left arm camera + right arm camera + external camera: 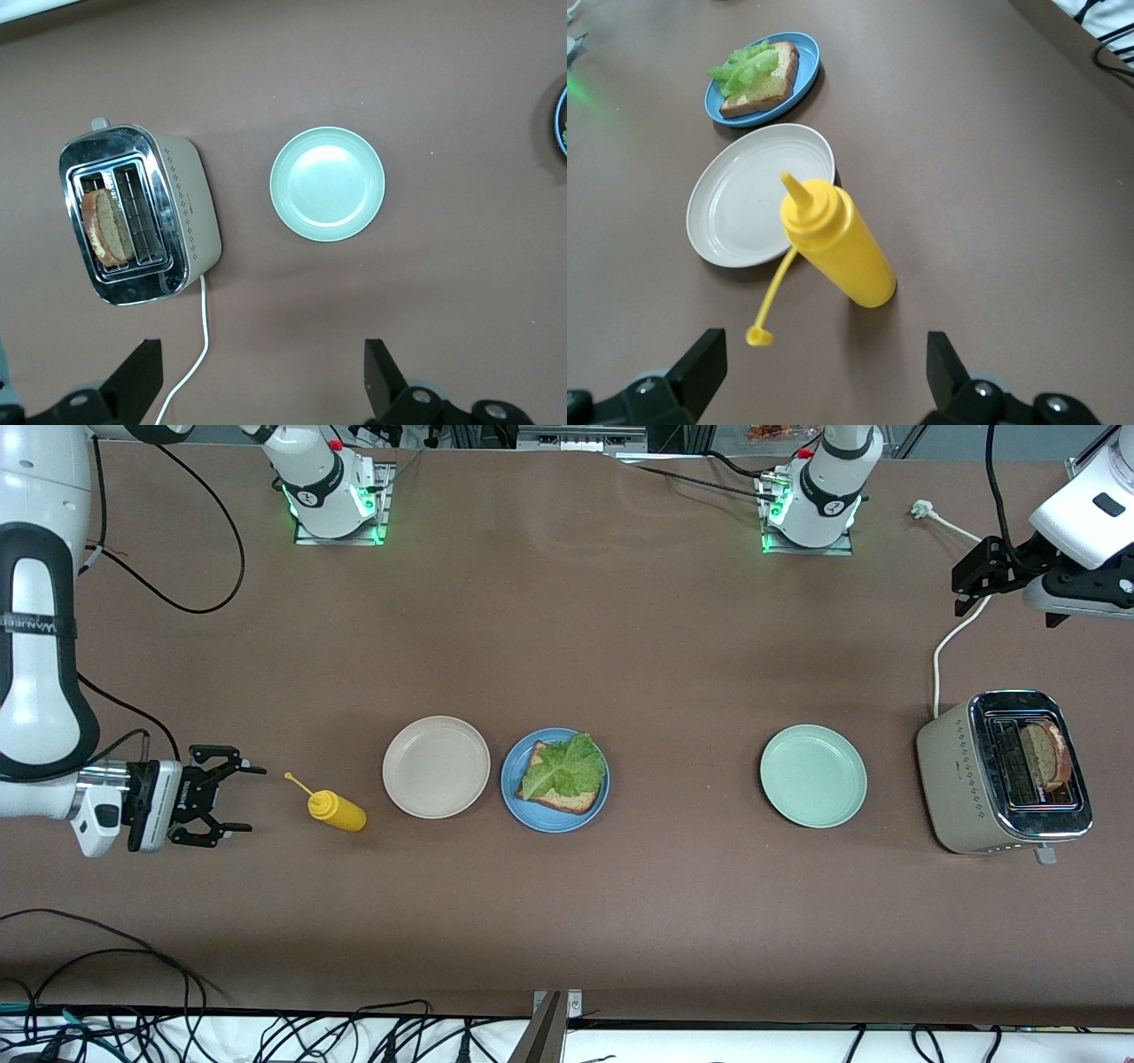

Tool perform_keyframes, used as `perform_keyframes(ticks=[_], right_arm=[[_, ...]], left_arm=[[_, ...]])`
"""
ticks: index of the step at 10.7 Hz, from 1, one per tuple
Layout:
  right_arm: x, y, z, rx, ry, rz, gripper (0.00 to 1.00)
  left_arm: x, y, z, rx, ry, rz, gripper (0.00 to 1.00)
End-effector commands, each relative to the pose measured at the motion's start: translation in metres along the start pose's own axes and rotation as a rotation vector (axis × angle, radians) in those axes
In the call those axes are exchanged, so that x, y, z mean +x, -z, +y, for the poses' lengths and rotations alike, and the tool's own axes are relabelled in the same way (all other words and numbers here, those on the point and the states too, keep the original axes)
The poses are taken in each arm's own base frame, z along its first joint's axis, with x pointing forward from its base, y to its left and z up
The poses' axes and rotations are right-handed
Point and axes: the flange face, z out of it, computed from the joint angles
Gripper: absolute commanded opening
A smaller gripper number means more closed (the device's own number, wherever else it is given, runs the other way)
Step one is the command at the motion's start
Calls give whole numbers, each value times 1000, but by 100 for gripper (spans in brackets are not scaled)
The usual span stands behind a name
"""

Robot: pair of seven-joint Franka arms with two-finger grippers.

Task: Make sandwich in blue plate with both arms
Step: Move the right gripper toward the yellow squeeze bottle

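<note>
Next, my right gripper closes on the lower body (346,815) (864,276) of the yellow squeeze bottle, close to its bottom and away from the nozzle.
The blue plate (536,817) sits mid-table with one brown bread slice (571,799) on it and a ruffled lettuce leaf (563,766) on the slice. The right wrist view shows the same plate (808,55), bread (769,88) and lettuce (744,64). A second bread slice (1045,757) stands in a slot of the toaster (961,779), also seen in the left wrist view (106,226). My left gripper (961,598) hangs open and empty above the table by the toaster's cord (261,381). My right gripper (248,799) is open and empty beside the yellow bottle (824,376).
A yellow squeeze bottle (337,810), its cap loose on a strap, stands upright between my right gripper and a beige-white plate (436,766). A mint-green plate (813,775) lies between the blue plate and the toaster. The toaster's white cord (939,660) runs toward the arms' bases.
</note>
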Motion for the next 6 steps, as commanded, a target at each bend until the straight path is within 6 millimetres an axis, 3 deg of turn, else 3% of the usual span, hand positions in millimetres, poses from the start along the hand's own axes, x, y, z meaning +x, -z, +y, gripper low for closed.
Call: perform_keyframes(ticks=[1,3,6], right_arm=[[-32,-27,15,1,88,109,100],[-43,-55,25,-15,138,129,100],[-36,-97,30,-26,210,143,100]], left_arm=[[-4,15,-8,-12,15,10,100],[-3,15,-9,-14,17,10,100],[-3,13,-7,-18,15,6,100]])
